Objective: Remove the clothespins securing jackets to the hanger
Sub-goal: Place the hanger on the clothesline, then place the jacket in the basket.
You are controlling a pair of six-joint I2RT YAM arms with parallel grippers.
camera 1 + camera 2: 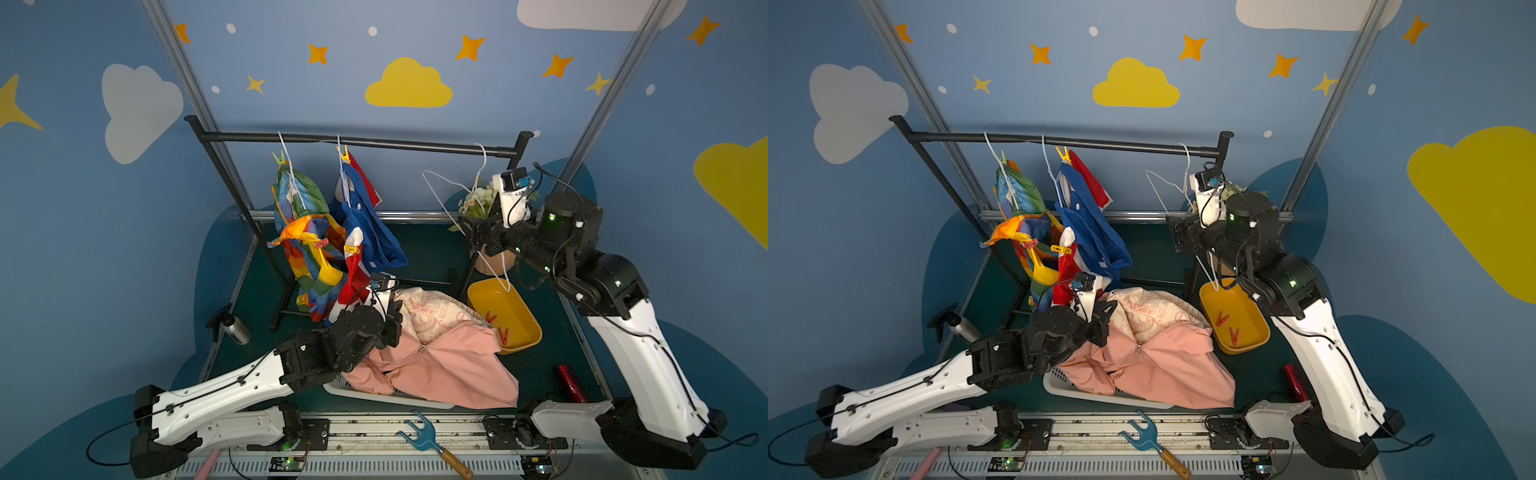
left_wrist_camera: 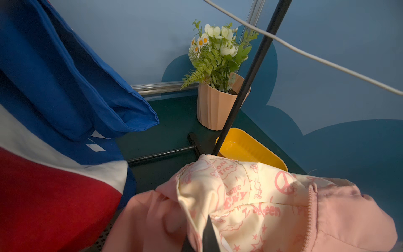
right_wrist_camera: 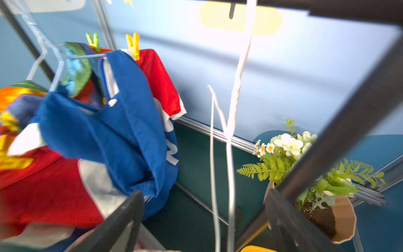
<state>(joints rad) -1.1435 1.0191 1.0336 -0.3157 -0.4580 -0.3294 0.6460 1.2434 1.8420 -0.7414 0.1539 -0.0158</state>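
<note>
My right gripper is to leave the bare hanger next. It should then close on the pink jacket's edge (image 1: 434, 344), where its pink cloth meets the printed lining.
The rainbow jacket (image 1: 309, 249) and the blue/white/red jacket (image 1: 365, 232) hang on white hangers from the black rail (image 1: 374, 141). A green clothespin (image 1: 280, 159) and a yellow clothespin (image 1: 343, 154) grip their tops. A pink one (image 1: 321, 243) and another yellow one (image 1: 352, 249) sit lower down. Two red clothespins (image 1: 1223, 320) lie in the yellow tray (image 1: 528, 316). The pink jacket (image 1: 440, 365) lies over a white basket (image 1: 353, 395). My left gripper (image 2: 209, 236) is shut on its printed lining. My right gripper (image 3: 202, 229) is open around the bare hanger's wires (image 3: 229, 174).
A potted flower bunch (image 2: 218, 102) stands in the back right corner beside the rack's leg. A spray bottle (image 1: 232, 328) lies at the left. A red cylinder (image 1: 571, 382) is near the right arm. A blue fork tool (image 1: 428, 436) rests on the front rail.
</note>
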